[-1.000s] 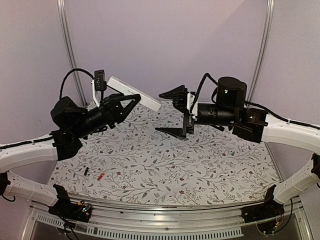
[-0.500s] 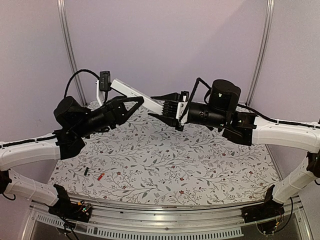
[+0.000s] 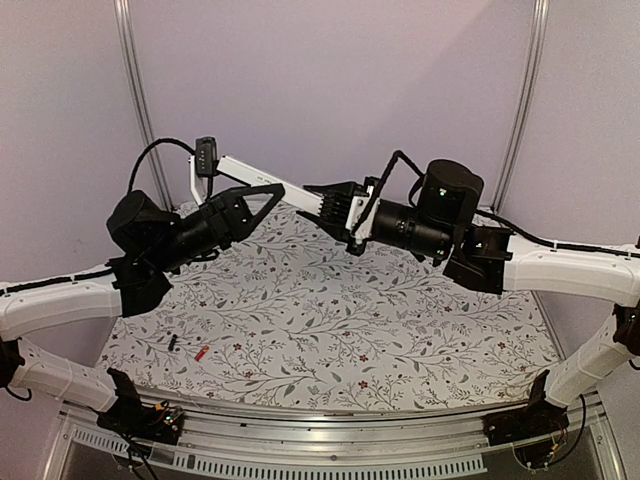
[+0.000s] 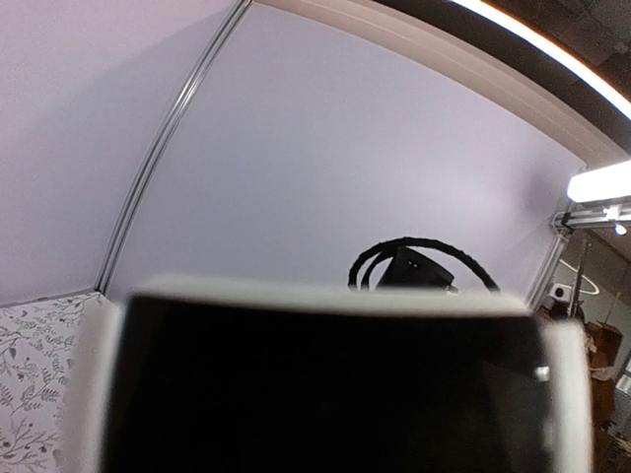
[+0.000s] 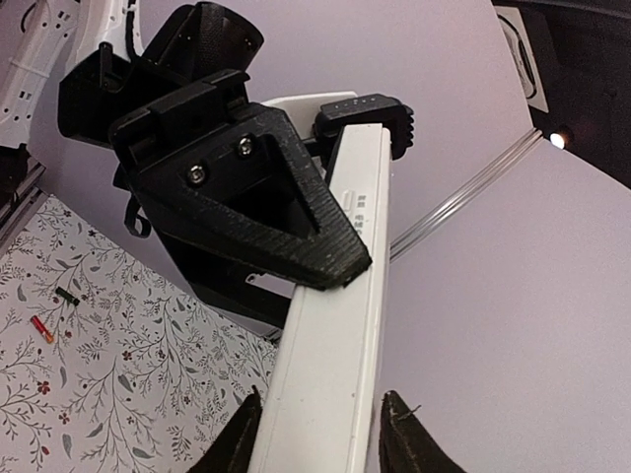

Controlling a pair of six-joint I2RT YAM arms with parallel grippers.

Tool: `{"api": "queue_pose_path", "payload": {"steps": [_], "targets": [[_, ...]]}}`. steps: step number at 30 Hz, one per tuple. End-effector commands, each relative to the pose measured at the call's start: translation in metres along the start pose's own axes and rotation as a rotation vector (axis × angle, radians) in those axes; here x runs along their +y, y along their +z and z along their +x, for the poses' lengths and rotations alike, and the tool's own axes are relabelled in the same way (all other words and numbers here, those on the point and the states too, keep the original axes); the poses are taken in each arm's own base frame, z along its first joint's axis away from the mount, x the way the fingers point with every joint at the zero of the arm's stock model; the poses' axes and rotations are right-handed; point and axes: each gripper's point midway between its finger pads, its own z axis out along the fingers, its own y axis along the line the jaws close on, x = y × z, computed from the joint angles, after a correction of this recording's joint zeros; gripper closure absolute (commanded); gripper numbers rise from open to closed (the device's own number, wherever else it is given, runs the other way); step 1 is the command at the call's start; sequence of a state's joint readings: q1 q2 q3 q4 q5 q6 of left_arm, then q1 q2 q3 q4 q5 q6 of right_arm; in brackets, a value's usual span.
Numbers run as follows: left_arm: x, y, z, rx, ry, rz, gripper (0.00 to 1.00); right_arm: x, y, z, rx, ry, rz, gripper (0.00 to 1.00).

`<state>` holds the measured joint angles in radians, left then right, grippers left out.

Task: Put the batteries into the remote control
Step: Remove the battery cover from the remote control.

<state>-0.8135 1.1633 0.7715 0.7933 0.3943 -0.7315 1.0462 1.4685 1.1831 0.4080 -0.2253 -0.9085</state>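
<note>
My right gripper's fingers straddle the whole end of the remote control, so I should back off and pinch only its thin cover (image 5: 375, 340) to pull it off.
My left gripper (image 3: 270, 192) is shut on the white remote control (image 3: 262, 180) and holds it in the air above the back of the table. In the right wrist view the remote (image 5: 330, 345) runs lengthwise with the left gripper's black finger (image 5: 256, 202) clamped across it. My right gripper (image 3: 326, 208) is open, its fingertips (image 5: 244, 434) straddling the remote's free end with a small gap on one side. The black battery (image 3: 173, 342) and the red-orange battery (image 3: 201, 353) lie on the cloth at front left. They also show in the right wrist view, black (image 5: 66, 295) and red-orange (image 5: 40, 328). The left wrist view is blocked by the remote's blurred dark face (image 4: 325, 384).
A floral-patterned cloth (image 3: 400, 320) covers the table. Lilac walls with metal rails (image 3: 137, 90) close the back and sides. An aluminium frame (image 3: 330, 440) runs along the near edge by the arm bases.
My right gripper has swung left and up to the remote's free end, and its jaws now stand on either side of it. My left gripper has kept the remote at the same height.
</note>
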Motion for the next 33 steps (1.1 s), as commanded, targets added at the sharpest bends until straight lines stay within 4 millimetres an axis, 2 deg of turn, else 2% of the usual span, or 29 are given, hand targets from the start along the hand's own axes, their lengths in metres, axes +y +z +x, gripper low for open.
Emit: {"api": "queue_pose_path", "payload": {"steps": [1, 3, 5, 8, 11, 13, 16, 21, 26, 33], "targets": [[0.01, -0.005, -0.001, 0.017, -0.006, -0.04, 1.0, 0.006, -0.001, 0.008, 0.049, 0.051, -0.016, 0.35], [0.011, -0.006, -0.002, 0.016, -0.007, -0.038, 1.0, 0.004, -0.003, 0.012, 0.071, 0.054, 0.001, 0.19], [0.009, -0.007, -0.003, 0.017, -0.002, -0.032, 1.0, 0.0, -0.006, 0.014, 0.094, 0.056, 0.024, 0.1], [0.01, -0.009, -0.005, 0.01, 0.003, -0.035, 1.0, -0.008, -0.013, 0.017, 0.123, 0.056, 0.063, 0.06], [0.008, -0.011, -0.008, 0.002, 0.014, -0.032, 1.0, -0.015, -0.02, 0.024, 0.169, 0.05, 0.089, 0.07], [0.007, -0.013, -0.012, -0.008, 0.026, -0.031, 1.0, -0.015, -0.024, 0.029, 0.201, 0.046, 0.084, 0.16], [0.006, -0.016, -0.015, -0.015, 0.044, -0.041, 1.0, -0.015, -0.03, 0.03, 0.227, 0.036, 0.065, 0.38], [0.008, -0.018, -0.015, -0.012, 0.044, -0.054, 1.0, -0.017, -0.033, 0.015, 0.187, 0.034, 0.054, 0.56], [0.009, -0.017, -0.016, -0.014, 0.042, -0.056, 1.0, -0.016, -0.025, 0.008, 0.162, 0.033, 0.047, 0.59], [0.011, -0.017, -0.012, -0.002, 0.041, -0.062, 1.0, -0.014, -0.019, -0.001, 0.126, 0.033, 0.035, 0.69]]}}
